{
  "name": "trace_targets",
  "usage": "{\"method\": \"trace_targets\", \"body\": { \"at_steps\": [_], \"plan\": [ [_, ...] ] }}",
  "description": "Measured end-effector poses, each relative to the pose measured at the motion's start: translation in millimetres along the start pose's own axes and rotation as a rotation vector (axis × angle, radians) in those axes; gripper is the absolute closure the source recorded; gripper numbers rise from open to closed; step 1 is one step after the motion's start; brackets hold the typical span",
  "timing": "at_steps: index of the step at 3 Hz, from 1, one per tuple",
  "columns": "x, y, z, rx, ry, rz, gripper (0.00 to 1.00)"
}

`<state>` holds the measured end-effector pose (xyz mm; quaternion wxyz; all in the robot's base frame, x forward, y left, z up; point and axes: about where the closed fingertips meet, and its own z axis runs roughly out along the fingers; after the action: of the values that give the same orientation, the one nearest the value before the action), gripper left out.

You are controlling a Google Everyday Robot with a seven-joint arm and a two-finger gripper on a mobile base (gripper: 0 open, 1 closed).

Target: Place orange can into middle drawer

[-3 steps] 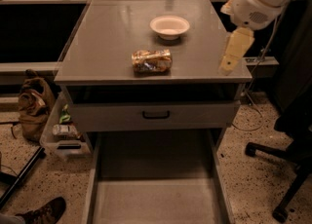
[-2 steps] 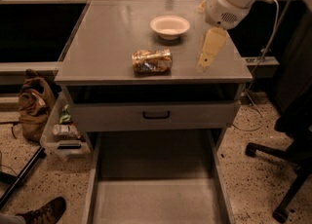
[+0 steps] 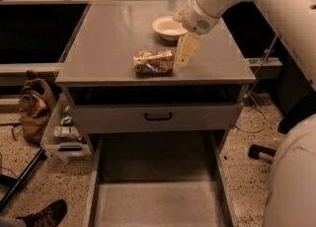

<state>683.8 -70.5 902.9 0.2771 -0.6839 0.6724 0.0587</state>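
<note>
My gripper will take hold of the orange can next, and I will grab it at the can's end [image 3: 169, 61] that is closer to the white bowl.
The orange can [image 3: 153, 62] lies on its side near the front of the grey cabinet top [image 3: 108, 38]. It has a mottled orange-gold and whitish shiny label. My gripper [image 3: 184, 53] hangs just right of the can, its pale finger pointing down, close to the can's right end. The arm reaches in from the upper right. The middle drawer [image 3: 158, 191] is pulled out below, a wide grey tray with a plain floor and nothing in it.
A white round bowl [image 3: 169, 26] sits behind the can on the top. A grey drawer front with a black handle [image 3: 158, 116] is above the open tray. A brown bag [image 3: 34, 106], a plastic bin [image 3: 61, 134] and a shoe [image 3: 42, 215] are at the left; a chair base [image 3: 261, 151] is at the right.
My gripper has moved left across the cabinet top, from the right edge to just beside the can. The can and bowl have not moved.
</note>
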Motion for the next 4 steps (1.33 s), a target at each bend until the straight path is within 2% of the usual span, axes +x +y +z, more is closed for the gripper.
{"method": "trace_targets", "body": {
  "at_steps": [1,2,4],
  "plan": [
    [0.0,0.0,0.0,0.000,0.000,0.000,0.00],
    [2.0,1.0,18.9,-0.034,-0.015,0.006,0.00],
    [-2.8,7.4,65.1,-0.137,-0.053,-0.006,0.00]
  ]
}}
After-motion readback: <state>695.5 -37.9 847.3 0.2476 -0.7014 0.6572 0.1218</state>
